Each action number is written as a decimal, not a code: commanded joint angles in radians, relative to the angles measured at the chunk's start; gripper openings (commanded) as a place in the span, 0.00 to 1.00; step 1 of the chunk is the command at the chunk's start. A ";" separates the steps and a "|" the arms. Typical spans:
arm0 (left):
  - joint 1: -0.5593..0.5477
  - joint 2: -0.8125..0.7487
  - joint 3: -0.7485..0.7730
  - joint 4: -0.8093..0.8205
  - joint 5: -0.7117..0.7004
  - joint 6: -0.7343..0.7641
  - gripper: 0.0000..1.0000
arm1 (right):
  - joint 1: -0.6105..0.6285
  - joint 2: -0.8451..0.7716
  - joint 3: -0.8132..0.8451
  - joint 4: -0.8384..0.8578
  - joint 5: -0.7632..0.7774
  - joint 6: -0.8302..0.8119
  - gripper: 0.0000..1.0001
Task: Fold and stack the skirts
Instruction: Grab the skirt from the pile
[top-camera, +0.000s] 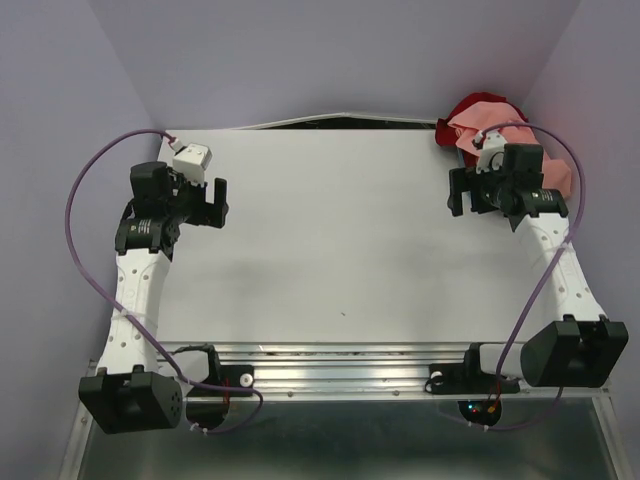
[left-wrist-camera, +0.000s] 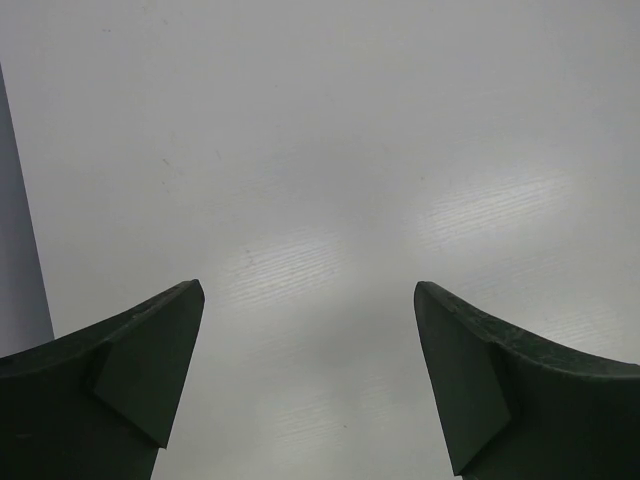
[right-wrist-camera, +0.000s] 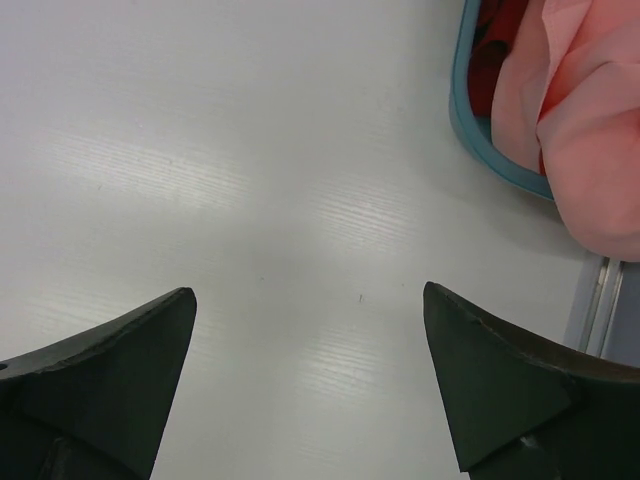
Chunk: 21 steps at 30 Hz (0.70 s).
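My right gripper grabs the hemmed edge of the salmon-pink skirt (top-camera: 517, 135) next, between the skirt's far end and the part hanging over the teal basin's edge.
The salmon-pink skirt (top-camera: 480, 132) lies crumpled on the deep red skirt (top-camera: 472, 104) in a heap at the table's far right corner. In the right wrist view the pink skirt (right-wrist-camera: 590, 130) and red skirt (right-wrist-camera: 497, 40) spill over a teal basin (right-wrist-camera: 462, 110). My right gripper (top-camera: 458, 195) is open and empty over bare table, just left of and nearer than the heap; its jaws (right-wrist-camera: 308, 290) stand wide apart. My left gripper (top-camera: 215, 200) is open and empty at the far left, with only table between its jaws (left-wrist-camera: 305, 290).
The white table (top-camera: 340, 230) is boxed in by purple walls on the left, back and right. Purple cables (top-camera: 85, 180) loop beside each arm. A metal rail (top-camera: 340, 365) runs along the near edge between the arm bases.
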 joint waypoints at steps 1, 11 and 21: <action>-0.008 0.009 0.013 0.031 -0.011 0.036 0.99 | 0.002 0.024 0.073 0.019 0.090 -0.022 1.00; -0.009 0.060 0.022 0.028 0.003 0.028 0.99 | -0.111 0.325 0.326 0.046 0.345 -0.060 1.00; -0.011 0.106 0.001 0.052 -0.010 0.009 0.99 | -0.158 0.705 0.686 -0.004 0.371 -0.040 1.00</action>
